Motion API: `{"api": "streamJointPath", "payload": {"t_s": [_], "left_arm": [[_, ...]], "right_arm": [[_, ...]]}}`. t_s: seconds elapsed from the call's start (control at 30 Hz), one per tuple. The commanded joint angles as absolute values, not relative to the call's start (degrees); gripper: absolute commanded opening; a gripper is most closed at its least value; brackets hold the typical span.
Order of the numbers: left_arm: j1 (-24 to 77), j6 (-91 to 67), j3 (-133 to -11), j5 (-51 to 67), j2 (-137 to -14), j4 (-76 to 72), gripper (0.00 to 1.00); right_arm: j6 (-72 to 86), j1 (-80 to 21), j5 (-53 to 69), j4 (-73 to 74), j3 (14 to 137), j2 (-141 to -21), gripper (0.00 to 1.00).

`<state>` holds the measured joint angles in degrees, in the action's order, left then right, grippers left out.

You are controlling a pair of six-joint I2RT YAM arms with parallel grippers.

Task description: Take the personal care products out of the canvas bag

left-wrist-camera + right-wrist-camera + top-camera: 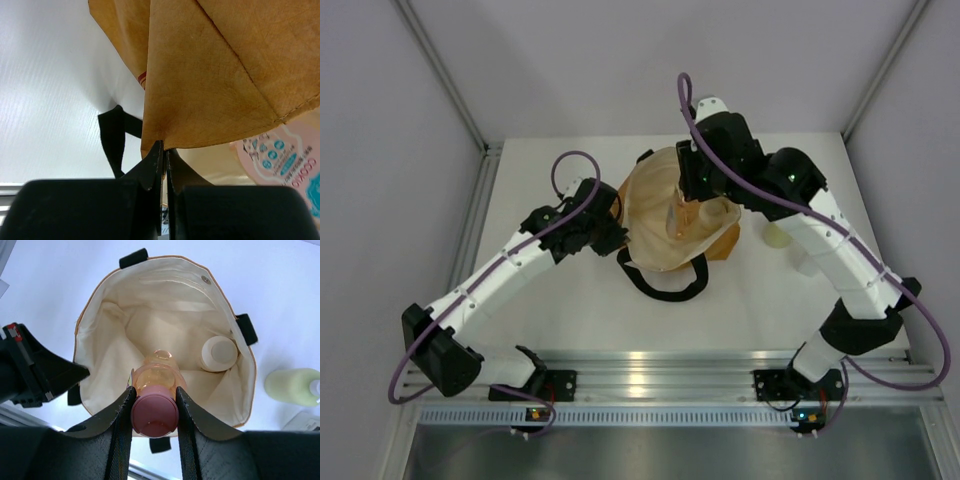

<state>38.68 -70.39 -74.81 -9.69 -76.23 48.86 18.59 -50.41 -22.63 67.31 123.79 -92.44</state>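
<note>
My right gripper will set the slim orange bottle down on the table [781, 268] [271, 419], in a spot just in front of the pale yellow-green bottle.
The tan canvas bag [660, 215] stands open on the table, cream lining up [165, 315]. My right gripper [155, 391] is shut on the pink cap [154, 415] of the slim orange bottle [160, 376] and holds it over the bag's mouth; it also shows in the top view [678, 218]. The squat cream jar [219, 353] lies inside the bag. The pale yellow-green bottle [291, 386] stands on the table to the right of the bag [778, 235]. My left gripper [164, 146] is shut on the bag's canvas edge [215, 75] at its left side [617, 237].
The bag's black loop handle [665, 285] trails toward the near edge; another strap [112, 142] hangs by my left fingers. A pale object [814, 263] lies under my right arm, too hidden to name. Grey walls close in on both sides.
</note>
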Motion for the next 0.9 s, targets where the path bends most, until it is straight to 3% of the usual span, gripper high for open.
{"api": "streamJointPath", "payload": {"t_s": [0.0, 0.87], "left_arm": [[38.76, -70.58, -76.29, -9.40, -76.64, 47.46, 0.00], [38.76, -70.66, -75.59, -8.97, -76.47, 47.46, 0.00]], "right_arm": [[18.81, -51.50, -23.12, 67.66, 130.34, -87.19, 0.00], [21.53, -48.96, -32.60, 80.86, 132.19, -75.59, 0.00]]}}
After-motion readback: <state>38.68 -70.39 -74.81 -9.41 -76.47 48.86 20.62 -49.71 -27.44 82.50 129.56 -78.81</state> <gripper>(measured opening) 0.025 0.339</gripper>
